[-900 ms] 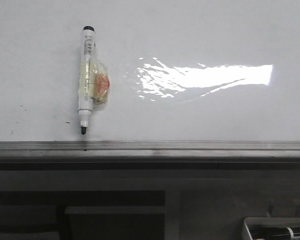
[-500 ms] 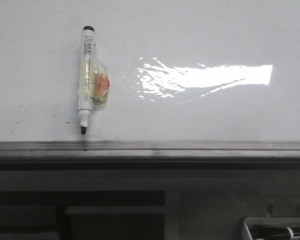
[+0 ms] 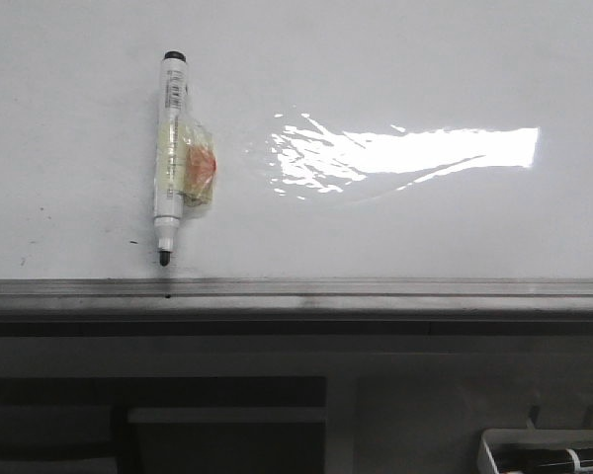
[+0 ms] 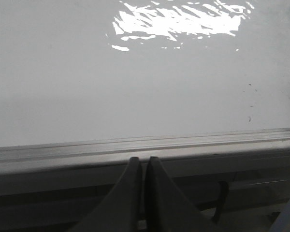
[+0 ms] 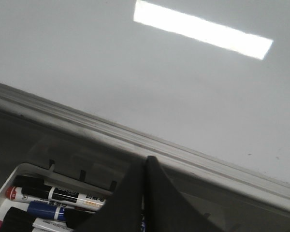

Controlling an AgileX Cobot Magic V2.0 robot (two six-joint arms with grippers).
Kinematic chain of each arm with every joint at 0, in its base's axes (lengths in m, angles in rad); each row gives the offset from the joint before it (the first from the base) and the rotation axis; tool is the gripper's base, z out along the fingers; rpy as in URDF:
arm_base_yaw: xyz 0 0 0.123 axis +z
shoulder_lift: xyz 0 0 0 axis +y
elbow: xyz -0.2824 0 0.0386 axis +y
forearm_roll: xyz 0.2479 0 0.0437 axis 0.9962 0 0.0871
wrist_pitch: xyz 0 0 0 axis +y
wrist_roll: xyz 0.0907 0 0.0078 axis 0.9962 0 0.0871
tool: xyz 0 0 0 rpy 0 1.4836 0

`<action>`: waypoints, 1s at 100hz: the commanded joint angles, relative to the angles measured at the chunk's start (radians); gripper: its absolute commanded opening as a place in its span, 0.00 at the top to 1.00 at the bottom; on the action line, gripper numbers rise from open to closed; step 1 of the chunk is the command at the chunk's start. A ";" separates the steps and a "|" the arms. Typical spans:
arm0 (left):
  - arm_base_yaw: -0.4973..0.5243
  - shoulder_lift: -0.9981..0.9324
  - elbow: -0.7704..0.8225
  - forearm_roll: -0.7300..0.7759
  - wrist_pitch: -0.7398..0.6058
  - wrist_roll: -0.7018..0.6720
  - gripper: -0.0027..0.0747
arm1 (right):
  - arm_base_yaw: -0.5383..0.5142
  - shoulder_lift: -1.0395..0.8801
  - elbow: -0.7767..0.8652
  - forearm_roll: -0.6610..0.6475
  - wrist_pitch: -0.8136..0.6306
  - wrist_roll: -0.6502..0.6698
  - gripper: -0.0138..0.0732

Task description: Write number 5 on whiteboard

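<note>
Next, my left gripper should pick up the taped white marker from the whiteboard, so that my right gripper can then take hold of it by its back end (image 3: 174, 87), opposite the tip.
The whiteboard (image 3: 395, 69) fills the front view, glossy white with a bright glare patch and a grey metal rail (image 3: 376, 288) along its near edge. No number 5 shows on it, only small dark specks. A white marker (image 3: 170, 158) with a black tip and tape round its body lies on the board at the left, uncapped, tip toward the rail. My left gripper (image 4: 143, 162) is shut and empty, below the rail. My right gripper (image 5: 145, 160) is shut and empty, below the rail and above a tray of markers. Neither gripper shows in the front view.
A white tray (image 5: 9, 181) holding several markers sits below the board at the right, also seen in the front view (image 3: 489, 449). A grey cabinet front (image 3: 425, 385) lies under the rail, with dark recesses (image 3: 227, 434) at the left.
</note>
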 commanded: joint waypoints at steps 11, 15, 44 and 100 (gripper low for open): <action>-0.004 -0.028 0.018 -0.073 -0.158 -0.004 0.99 | -0.006 -0.018 0.025 -0.015 -0.045 -0.002 0.91; -0.005 -0.028 0.018 -0.206 -0.192 -0.010 0.99 | -0.006 -0.018 0.025 -0.038 -0.074 -0.002 0.91; -0.005 -0.028 0.018 -0.495 -0.352 -0.010 0.99 | -0.006 -0.018 0.025 -0.129 -0.410 -0.002 0.91; -0.005 0.116 -0.167 -0.468 -0.113 0.026 0.99 | -0.006 0.046 -0.203 0.409 -0.147 0.213 0.91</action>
